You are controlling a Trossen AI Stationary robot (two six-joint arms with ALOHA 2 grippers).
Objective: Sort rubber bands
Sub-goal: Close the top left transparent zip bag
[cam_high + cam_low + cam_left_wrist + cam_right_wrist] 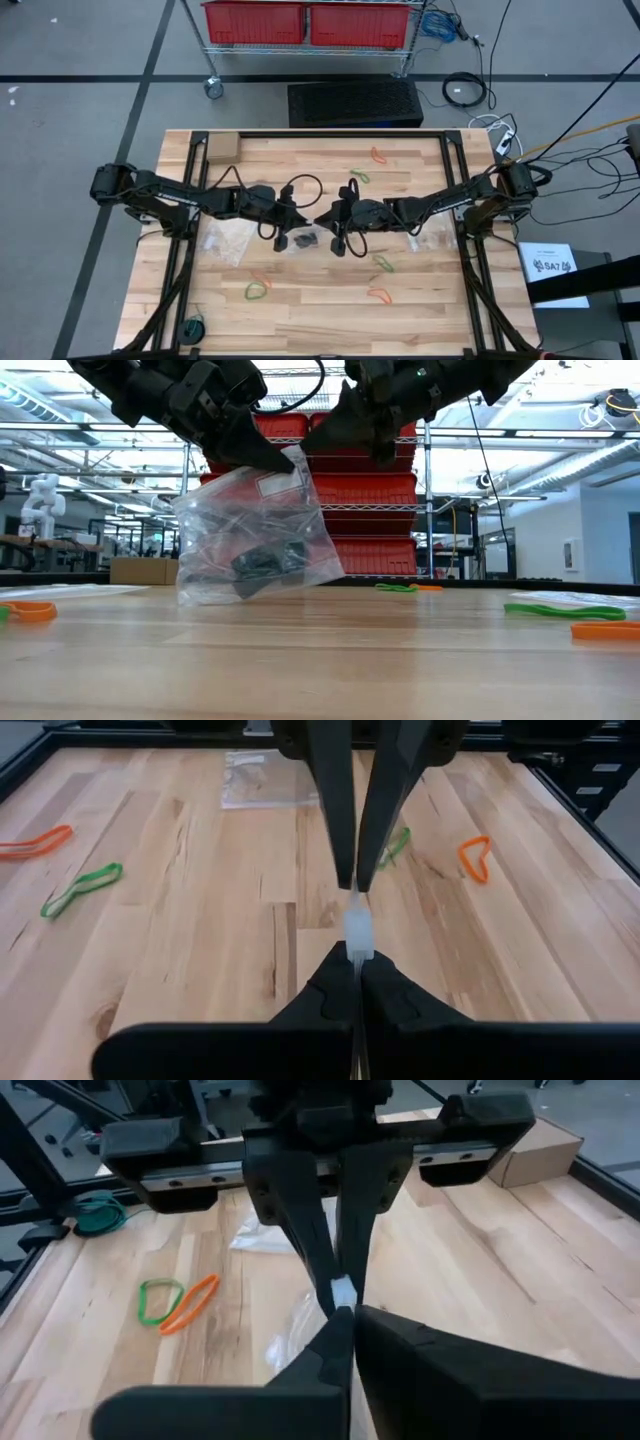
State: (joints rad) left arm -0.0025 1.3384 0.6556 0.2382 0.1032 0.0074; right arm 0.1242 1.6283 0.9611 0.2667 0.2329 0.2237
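Observation:
The clear zip bag hangs slanted below my left gripper, which should open and retake the bag's top strip (294,458) while my right gripper holds its corner.
A clear zip bag (250,530) with a dark object (265,562) inside hangs at the table's middle. My left gripper (295,216) and my right gripper (321,219) face each other tip to tip, both shut on its top. Whether the bag's lower end touches the table, I cannot tell. Loose green rubber bands (383,263) and orange rubber bands (378,296) lie flat on the wood, near and far of the grippers. A second clear bag (225,240) lies flat under the left arm. My left gripper pinches the bag's top strip (358,942) between its two fingers, coming slanting down from the table's left. The bag hangs below the fingers. My right gripper pinches the same top strip (342,1295) from the table's right, slanting down, its fingertips nearly meeting the left gripper's.
A small cardboard box (220,150) sits at the far left corner. A green coil (193,328) lies at the near left edge. More bands lie far of the grippers: orange (378,155) and green (360,176). Black frame rails (190,250) run along both sides.

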